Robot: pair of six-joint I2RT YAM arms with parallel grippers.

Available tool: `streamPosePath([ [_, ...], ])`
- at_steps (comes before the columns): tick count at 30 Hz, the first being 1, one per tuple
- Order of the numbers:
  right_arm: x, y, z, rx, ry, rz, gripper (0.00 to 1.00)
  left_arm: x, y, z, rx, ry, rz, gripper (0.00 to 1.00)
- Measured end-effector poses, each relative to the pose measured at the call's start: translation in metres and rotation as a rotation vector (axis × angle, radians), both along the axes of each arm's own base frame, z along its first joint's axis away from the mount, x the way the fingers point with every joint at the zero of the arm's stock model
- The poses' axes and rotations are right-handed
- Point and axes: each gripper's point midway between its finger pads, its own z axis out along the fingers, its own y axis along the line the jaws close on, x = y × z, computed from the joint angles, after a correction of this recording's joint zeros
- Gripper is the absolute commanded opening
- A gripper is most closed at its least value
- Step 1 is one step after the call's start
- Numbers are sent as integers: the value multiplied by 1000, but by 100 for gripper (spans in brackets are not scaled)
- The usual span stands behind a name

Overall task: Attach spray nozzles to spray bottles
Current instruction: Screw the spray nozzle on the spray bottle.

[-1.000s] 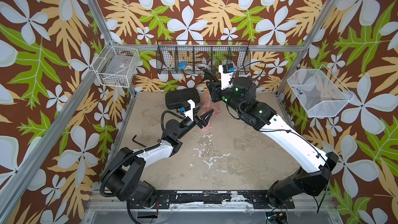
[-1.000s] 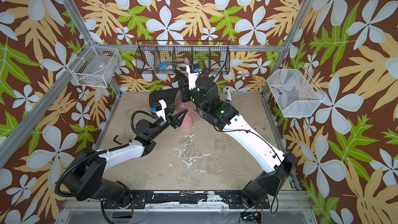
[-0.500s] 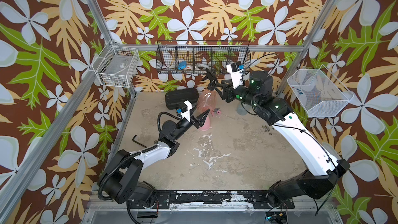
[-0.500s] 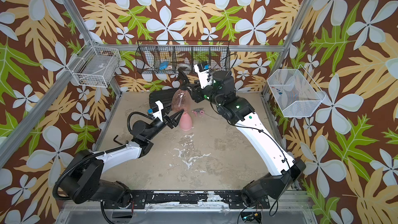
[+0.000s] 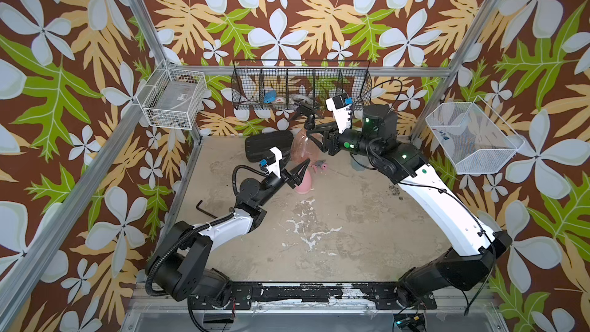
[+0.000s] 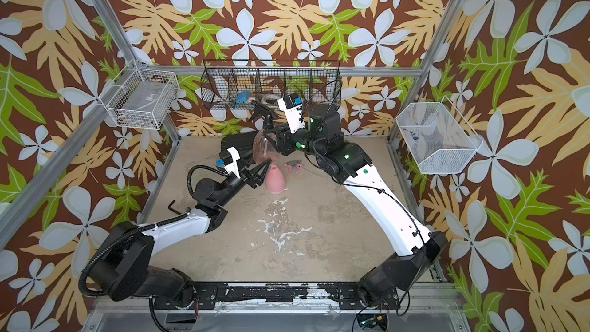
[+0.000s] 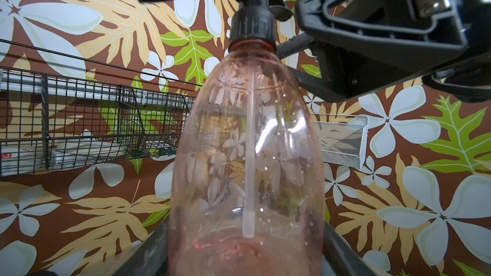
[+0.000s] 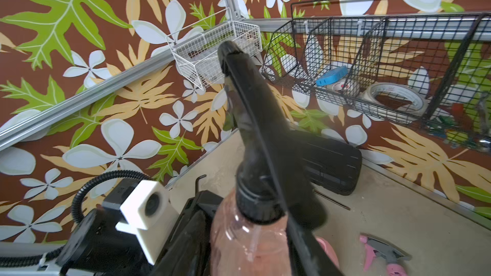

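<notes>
The robot's left gripper holds the orange-red bottle by its base, so the right gripper should take that bottle at its neck [image 5: 306,128] and stand it next to the bluish bottle.
The orange-red spray bottle [image 5: 301,150] [image 7: 247,155] stands upright above the table with the black spray nozzle [image 5: 304,112] [image 8: 255,128] seated on its neck. My left gripper [image 5: 304,172] [image 7: 245,257] is shut on the bottle's base. My right gripper [image 5: 319,138] [image 8: 247,258] is open, with one jaw on each side of the bottle's shoulder. The pink cone spray bottle [image 6: 275,178] stands just in front with a bare neck. A grey-and-pink nozzle [image 6: 295,166] [image 8: 382,256] lies beside it. A bluish bottle [image 5: 357,163] peeks out behind the right arm.
A flat black ribbed case [image 5: 268,145] lies at the back left. An Allen key [image 5: 204,209] rests near the left edge. A black wire basket [image 5: 300,91] hangs on the back wall, and white baskets [image 5: 174,94] [image 5: 472,137] hang at both sides.
My right arm has drawn back to the right from over the bottle and its jaws have widened off the black nozzle. The left gripper has kept its hold on the bottle.
</notes>
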Motion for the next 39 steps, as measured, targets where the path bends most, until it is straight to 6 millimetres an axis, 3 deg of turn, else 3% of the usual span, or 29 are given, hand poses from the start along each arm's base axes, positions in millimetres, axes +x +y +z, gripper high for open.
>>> streamPosePath([
  [7,4,7,8,-1,-32,23,56,-6,-4,-1,9,-14,-37,39],
  [10,6,9,13,2,-44,34,51,-9,-5,-1,9,-17,-49,39],
  [21,18,15,7,-3,-15,16,18,-6,-4,0,-12,-8,-48,39],
  [25,20,15,5,6,1,-1,1,-4,-5,-1,-12,-3,-50,38],
  [39,30,18,3,-14,-17,-266,0,4,-4,-3,-43,25,75,41],
])
